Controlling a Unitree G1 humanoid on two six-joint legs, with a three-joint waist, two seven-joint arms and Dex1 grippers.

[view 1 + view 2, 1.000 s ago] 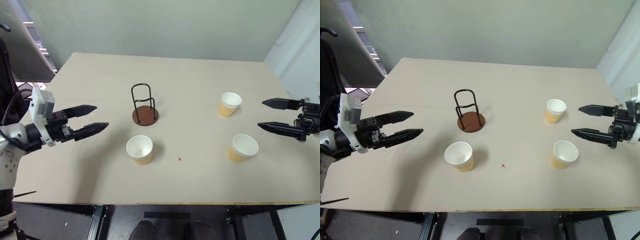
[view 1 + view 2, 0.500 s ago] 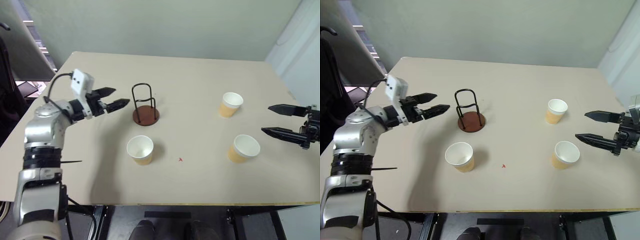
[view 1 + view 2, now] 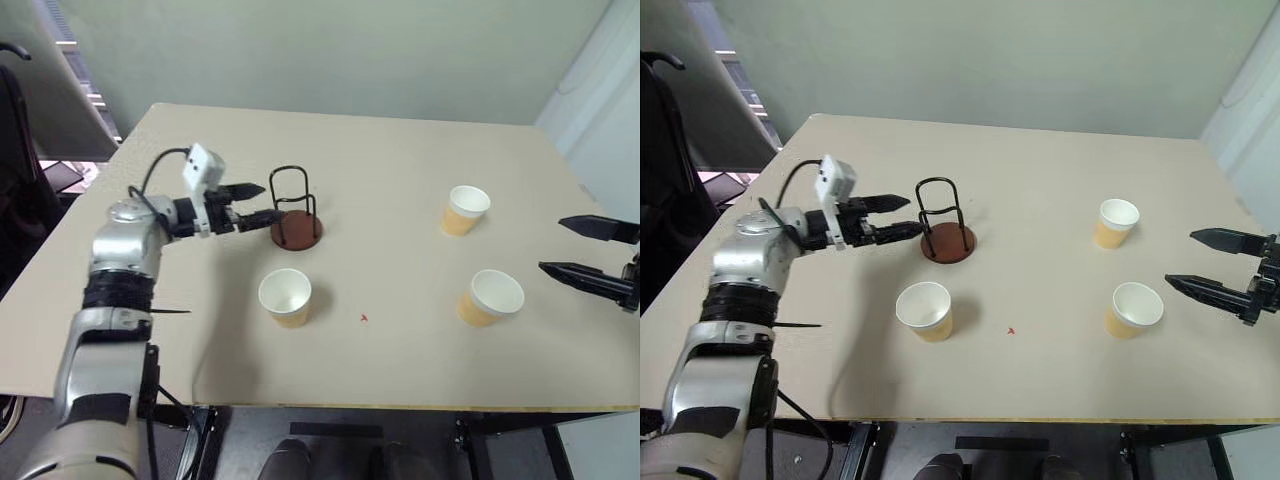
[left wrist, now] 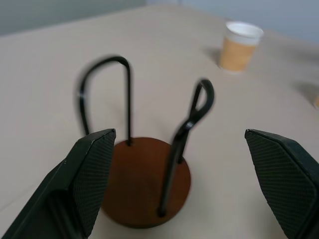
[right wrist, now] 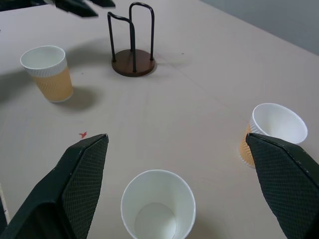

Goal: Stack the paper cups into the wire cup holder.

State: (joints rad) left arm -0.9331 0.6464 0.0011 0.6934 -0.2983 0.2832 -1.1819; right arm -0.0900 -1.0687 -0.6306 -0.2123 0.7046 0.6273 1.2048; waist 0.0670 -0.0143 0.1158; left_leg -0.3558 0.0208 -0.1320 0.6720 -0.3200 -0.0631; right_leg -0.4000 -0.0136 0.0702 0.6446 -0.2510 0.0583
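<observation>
The next step for my right gripper is to close on the near side of the rim (image 3: 492, 314) (image 5: 125, 219) of the paper cup closest to it, facing the near edge of the table.
The wire cup holder (image 3: 296, 229), a brown disc with black wire loops, stands on the table left of centre. My left gripper (image 3: 268, 203) is open, level, its tips just beside the holder's left side; in the left wrist view the holder (image 4: 144, 181) sits between the fingers. Three paper cups stand upright: one (image 3: 285, 298) in front of the holder, one (image 3: 467, 210) at far right, one (image 3: 491, 297) at near right. My right gripper (image 3: 553, 245) hangs open at the right edge, pointing at the near right cup (image 5: 158, 209), apart from it.
The tan table (image 3: 400, 150) ends at a near edge (image 3: 400, 405) and a right edge by my right gripper. A tiny red mark (image 3: 363, 318) lies between the front cups. A dark chair (image 3: 20, 180) stands off the table's left side.
My left arm swung from the table's left side inward to the holder, still open. My right gripper drew back slightly toward the right edge, still open. The cups and holder stayed put.
</observation>
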